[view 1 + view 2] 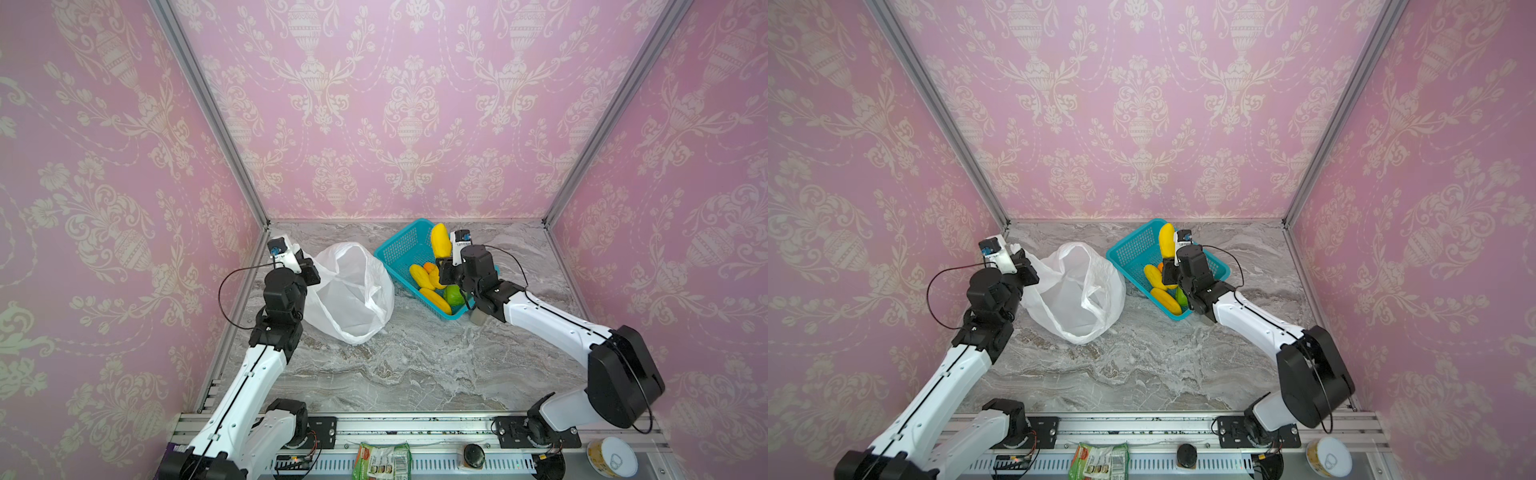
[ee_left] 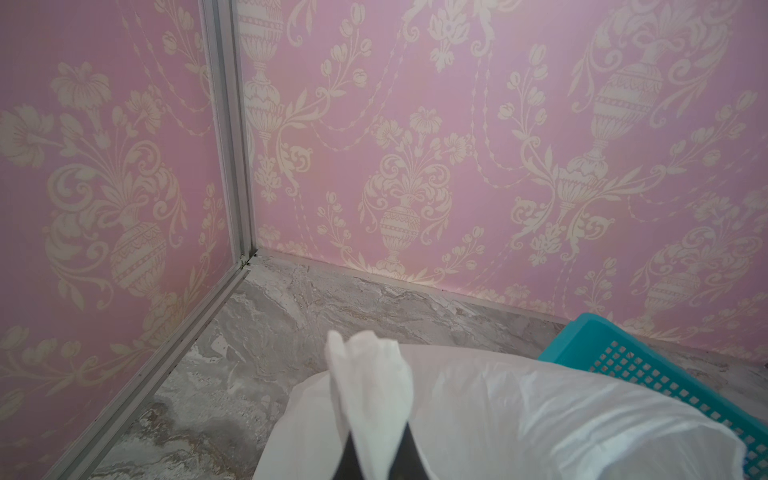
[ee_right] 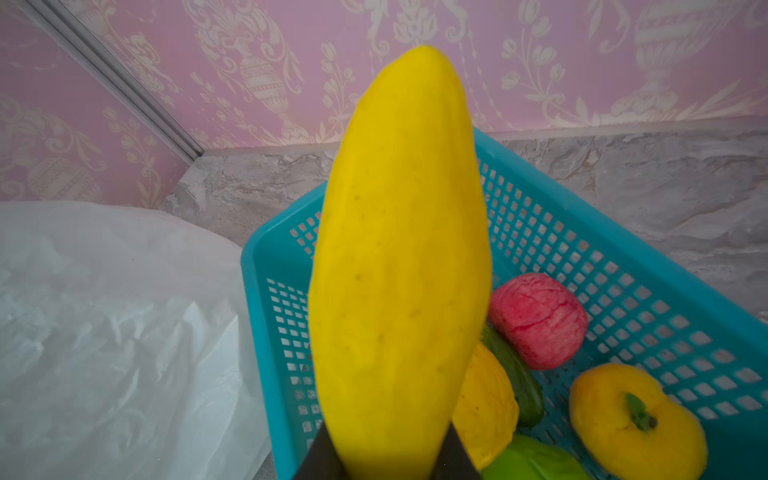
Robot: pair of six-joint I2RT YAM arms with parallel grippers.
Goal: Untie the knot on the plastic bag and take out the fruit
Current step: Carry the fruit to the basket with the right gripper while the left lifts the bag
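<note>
My left gripper is going to release the white plastic bag on the marble table (image 1: 336, 266) beside the teal basket, near the back wall.
The white plastic bag (image 1: 353, 291) (image 1: 1075, 291) lies left of centre on the marble table, its mouth gaping open. No knot shows. My left gripper (image 1: 309, 270) (image 2: 376, 440) is shut on a strip of the bag's rim (image 2: 370, 374) at its left side. My right gripper (image 1: 442, 266) (image 3: 384, 453) is shut on a long yellow fruit (image 1: 440, 241) (image 3: 399, 249), held upright over the teal basket (image 1: 399, 245) (image 3: 623, 270). Several fruits lie in the basket: a yellow one (image 1: 419, 276), a green one (image 1: 454, 294), a pink-red ball (image 3: 538, 320) and a yellow bell pepper (image 3: 636, 419).
The basket touches the bag's right side near the back wall. Pink patterned walls close in the left, back and right. On the front rail sit a green packet (image 1: 382, 459), a small dark-lidded jar (image 1: 473, 455) and a tin can (image 1: 611, 456).
</note>
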